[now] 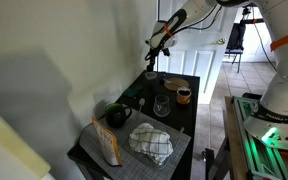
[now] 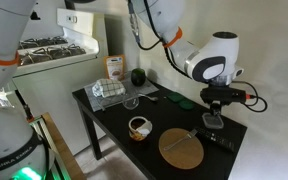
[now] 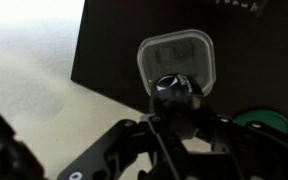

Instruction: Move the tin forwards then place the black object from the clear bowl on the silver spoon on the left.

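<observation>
Next, I let go of the black object, now at the clear bowl's near rim, on the silver spoon's head [image 1: 141, 101], between the dark round pot and clear glass.
The tin [image 2: 138, 127] is a short orange-brown can near the table's front edge; it also shows in an exterior view [image 1: 184, 95]. The clear bowl [image 3: 176, 55] sits at the table's end, directly under my gripper [image 3: 174, 105]. The jaws look closed around the shiny black object [image 3: 172, 86] at the bowl's near rim. In both exterior views the gripper [image 2: 213, 112] [image 1: 154, 56] hangs just over the bowl. A thin pale utensil, maybe a silver fork [image 2: 191, 134], lies at the round wooden board's edge; I cannot tell for sure.
A round wooden board [image 2: 181, 149] lies beside the tin. A green lid [image 2: 184, 101], a clear glass [image 2: 131, 100], a checkered cloth [image 2: 109, 92], a dark round pot [image 2: 137, 76] and a bag [image 2: 114, 67] fill the table's far side. The table edge is close to the bowl.
</observation>
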Controlling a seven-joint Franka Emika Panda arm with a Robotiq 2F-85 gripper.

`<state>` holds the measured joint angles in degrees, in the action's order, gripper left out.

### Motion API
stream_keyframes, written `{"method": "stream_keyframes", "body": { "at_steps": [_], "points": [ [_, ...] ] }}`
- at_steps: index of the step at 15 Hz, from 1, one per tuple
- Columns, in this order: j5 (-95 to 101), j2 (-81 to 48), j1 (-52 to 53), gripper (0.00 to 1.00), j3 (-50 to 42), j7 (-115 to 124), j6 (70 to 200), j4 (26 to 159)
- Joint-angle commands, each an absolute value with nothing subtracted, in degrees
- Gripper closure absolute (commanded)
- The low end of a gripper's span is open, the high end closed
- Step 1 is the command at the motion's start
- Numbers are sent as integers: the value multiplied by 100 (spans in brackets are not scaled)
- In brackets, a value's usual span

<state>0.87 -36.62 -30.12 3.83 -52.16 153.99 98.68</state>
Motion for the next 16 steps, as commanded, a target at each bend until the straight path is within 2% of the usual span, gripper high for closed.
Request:
{"method": "stream_keyframes", "body": {
  "at_steps": [1, 8, 9, 12, 13, 16],
  "points": [
    [-512, -2779, -3353, 88, 1115, -6440, 15364, 10893],
    [-1842, -1892, -3066, 88, 1854, -8627, 14840, 11726],
    [-1705, -2234, -2672, 63, 1405, -8118, 15022, 11382],
    [-1936, -1990, -2576, 63, 1418, -8541, 14909, 11550],
    [-1853, -1978, -2550, 88, 1393, -8573, 14852, 11573],
    [-1458, -2225, -2035, 88, 1108, -8530, 14355, 11391]
  ]
}}
